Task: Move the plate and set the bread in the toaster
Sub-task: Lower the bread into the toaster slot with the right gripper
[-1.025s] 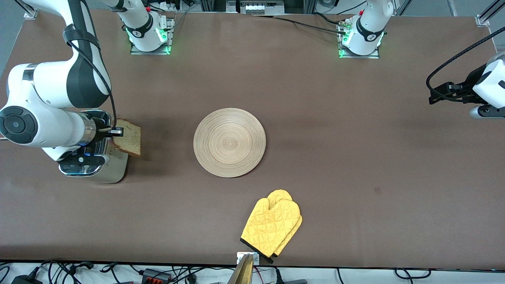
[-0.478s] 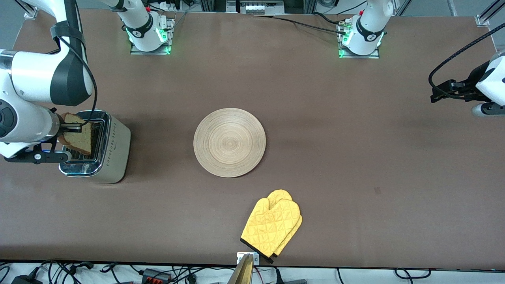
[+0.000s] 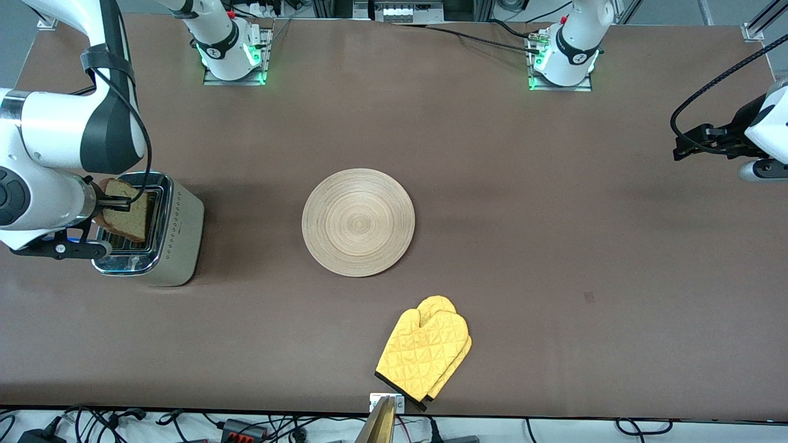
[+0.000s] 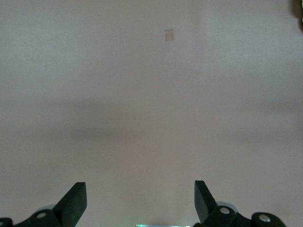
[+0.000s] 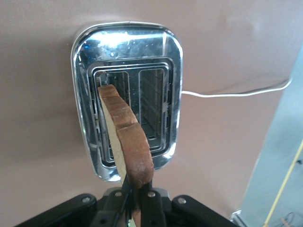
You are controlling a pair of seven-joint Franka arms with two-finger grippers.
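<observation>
My right gripper has the bread. It will let go of it in the toaster's slot nearer the round bamboo plate [image 3: 144, 221] [image 5: 119, 117].
My right gripper [image 3: 120, 200] is shut on the bread [image 3: 126, 218], a tan slice with a brown crust. It holds the slice on edge just above the dark slots of the toaster [image 3: 178, 234]. In the right wrist view the bread [image 5: 128, 137] stands up from the right gripper [image 5: 139, 198], over the chrome top of the toaster [image 5: 125, 47]. The round bamboo plate [image 3: 358, 222] lies bare at the table's middle. My left gripper [image 3: 683, 144] waits open at the left arm's end of the table. The left wrist view shows the left gripper [image 4: 139, 189] with only bare table between its fingers.
A yellow oven mitt [image 3: 425, 354] lies near the table's front edge, nearer the camera than the plate. The toaster's white cord [image 5: 227, 93] runs off toward the table's edge at the right arm's end.
My right gripper has carried the bread from beside the toaster, on its plate side, to over the slots and kept it on edge. The left arm has barely shifted.
</observation>
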